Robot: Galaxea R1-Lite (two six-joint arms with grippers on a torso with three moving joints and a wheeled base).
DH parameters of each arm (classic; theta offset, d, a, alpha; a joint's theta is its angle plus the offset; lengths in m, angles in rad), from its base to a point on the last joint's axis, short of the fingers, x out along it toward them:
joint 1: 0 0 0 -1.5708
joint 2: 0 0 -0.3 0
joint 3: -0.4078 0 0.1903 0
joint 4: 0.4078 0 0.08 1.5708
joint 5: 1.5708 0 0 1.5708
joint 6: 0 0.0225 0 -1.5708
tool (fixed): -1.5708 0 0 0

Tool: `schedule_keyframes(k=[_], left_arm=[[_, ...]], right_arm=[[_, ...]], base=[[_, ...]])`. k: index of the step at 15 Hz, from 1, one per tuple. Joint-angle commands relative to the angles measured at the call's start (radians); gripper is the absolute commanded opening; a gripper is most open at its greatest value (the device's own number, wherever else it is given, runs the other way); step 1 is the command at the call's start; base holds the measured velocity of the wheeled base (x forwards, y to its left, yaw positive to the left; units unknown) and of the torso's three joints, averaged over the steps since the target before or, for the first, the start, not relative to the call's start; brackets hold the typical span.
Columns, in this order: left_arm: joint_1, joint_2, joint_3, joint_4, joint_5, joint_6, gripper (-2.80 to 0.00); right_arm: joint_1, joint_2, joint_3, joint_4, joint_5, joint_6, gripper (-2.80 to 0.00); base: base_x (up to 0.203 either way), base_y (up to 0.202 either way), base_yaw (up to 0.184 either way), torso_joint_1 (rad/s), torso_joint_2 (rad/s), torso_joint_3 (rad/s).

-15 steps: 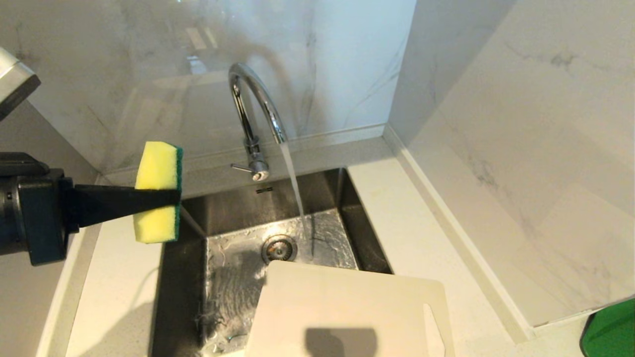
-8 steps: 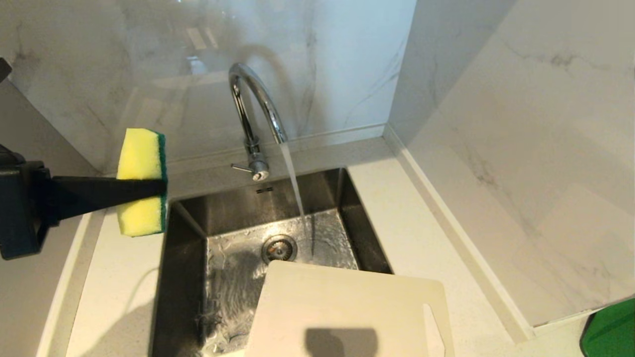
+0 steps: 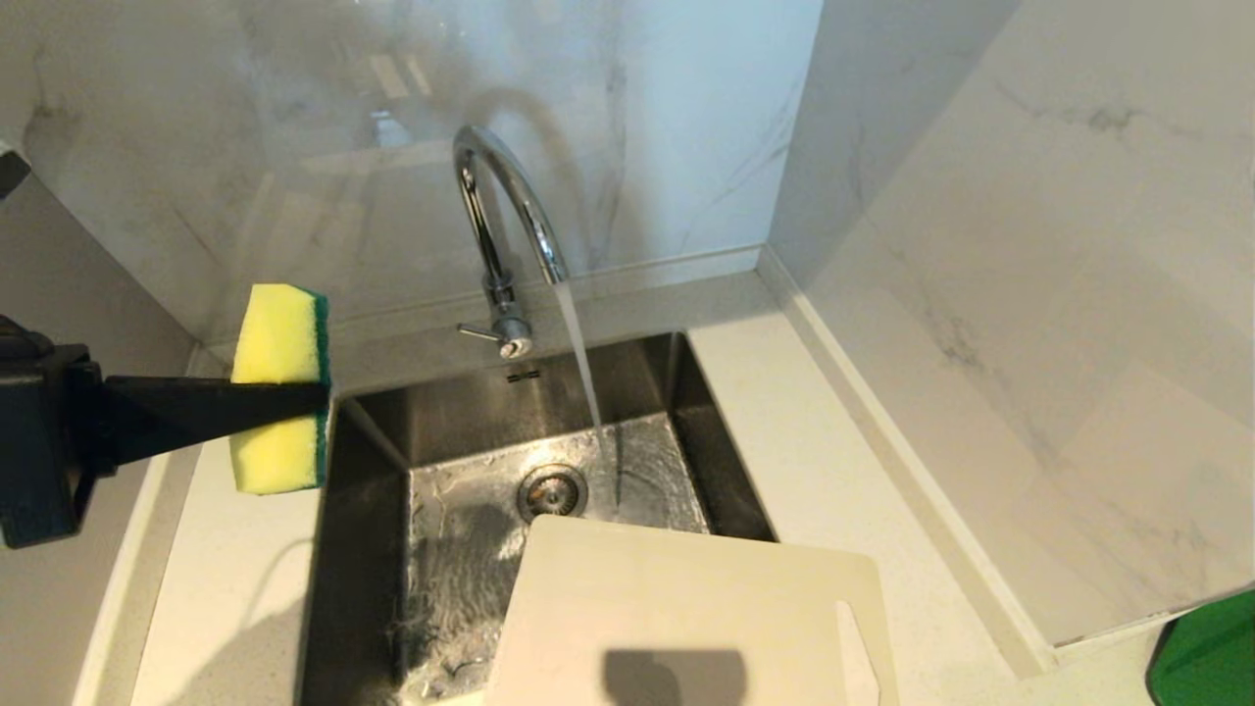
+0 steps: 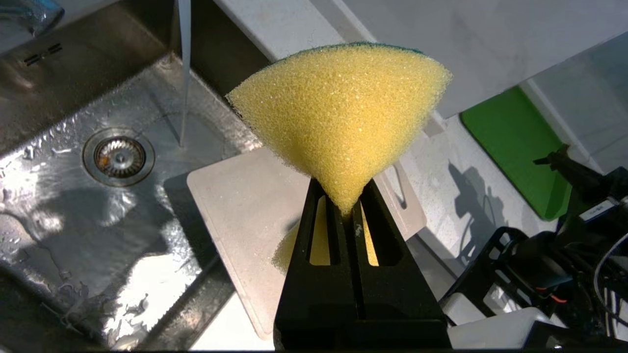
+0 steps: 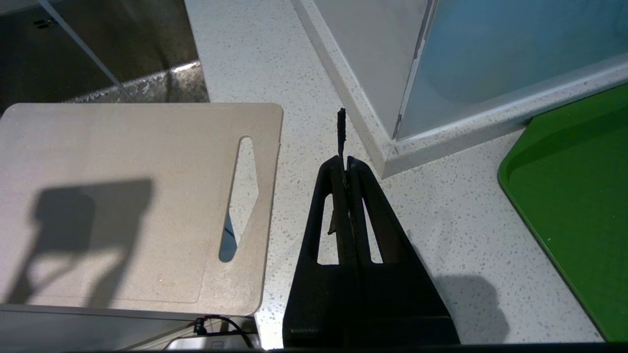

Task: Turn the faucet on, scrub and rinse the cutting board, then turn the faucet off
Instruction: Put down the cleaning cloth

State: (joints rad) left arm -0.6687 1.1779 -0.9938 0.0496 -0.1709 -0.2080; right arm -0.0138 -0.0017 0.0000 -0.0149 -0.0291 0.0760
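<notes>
The white counter (image 3: 243, 537) has a spot between the steel sink and the grey wall. Next, my left gripper lets go of the sponge there.
The chrome faucet (image 3: 505, 211) runs, its stream falling into the steel sink (image 3: 368, 549) near the drain (image 3: 551, 490). Its small lever (image 3: 482, 334) points left. The off-white cutting board (image 3: 686, 618) lies flat over the sink's near right corner and the counter, its slot handle to the right; it also shows as the cutting board (image 4: 245, 206) and the cutting board (image 5: 122, 196). My left gripper (image 3: 322, 398) hangs above the counter left of the sink, shut on a yellow-and-green sponge (image 3: 279, 387), squeezed into a fan, sponge (image 4: 338, 113). My right gripper (image 5: 346, 162) is shut on a thin, dark piece over the counter, right of the board's handle.
A green tray (image 3: 1206, 652) sits at the near right, beyond a raised marble ledge (image 3: 980, 510); it shows again as the green tray (image 5: 574, 196). Marble walls close the back and right. Bare white counter (image 3: 235, 588) runs left of the sink.
My left gripper with the sponge has shifted a little to the left, away from the sink, rising and then sinking again. Water keeps running; the board has not moved.
</notes>
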Motion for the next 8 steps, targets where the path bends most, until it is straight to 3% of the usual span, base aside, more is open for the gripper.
schedule_keyframes(k=[1,4,8], left_arm=[[0.0,0.062,0.006,0.002,0.003,0.004,-2.8],[0.0,0.189,-0.006,0.001,0.016,0.008,-2.8],[0.003,0.352,-0.021,0.005,0.118,0.03,-2.8]], right_arm=[[0.0,0.0,0.002,0.0,0.0,0.001,-2.8],[0.0,0.0,0.002,0.0,0.0,0.001,-2.8],[0.0,0.0,0.002,0.0,0.0,0.001,-2.8]], base=[[0.0,0.0,0.0,0.0,0.0,0.0],[0.0,0.0,0.0,0.0,0.0,0.0],[0.0,0.0,0.0,0.0,0.0,0.0]])
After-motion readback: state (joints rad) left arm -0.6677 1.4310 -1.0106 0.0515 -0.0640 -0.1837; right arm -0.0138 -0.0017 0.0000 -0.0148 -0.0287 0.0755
